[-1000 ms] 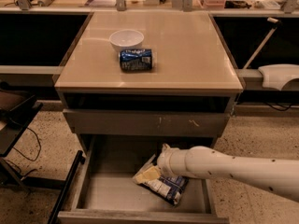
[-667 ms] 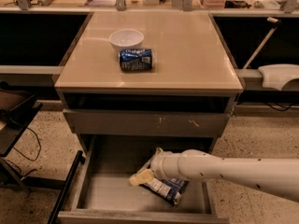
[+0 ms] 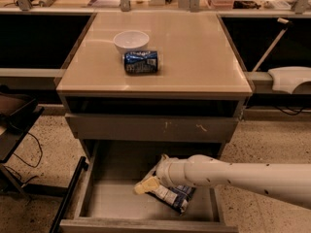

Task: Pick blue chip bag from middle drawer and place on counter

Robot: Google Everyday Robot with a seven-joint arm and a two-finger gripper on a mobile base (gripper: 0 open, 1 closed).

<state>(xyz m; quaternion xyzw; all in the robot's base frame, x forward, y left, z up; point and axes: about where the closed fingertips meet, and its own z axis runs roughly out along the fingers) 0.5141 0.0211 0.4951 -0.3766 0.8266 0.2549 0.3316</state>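
The middle of the blue chip bag [image 3: 176, 194] in the open drawer is next for my gripper, which should go there and close.
The blue chip bag [image 3: 176, 196] lies crumpled on the grey floor of the open middle drawer [image 3: 109, 200], toward its right half. My white arm reaches in from the right, and my gripper [image 3: 147, 185] is down inside the drawer at the bag's left end, touching or just above it. The arm hides the upper part of the bag. The beige counter [image 3: 194, 57] is the top of the cabinet, above the drawer.
A white bowl [image 3: 130, 41] and a blue soda can [image 3: 141, 62] lying on its side sit on the counter's left half. A closed grey drawer front [image 3: 150, 128] is above the open drawer. A dark stand [image 3: 14, 125] is on the left. A white object [image 3: 290, 78] is at the right.
My arm has pushed further left into the drawer, and the gripper has moved left along the chip bag. The bag has stayed on the drawer floor.
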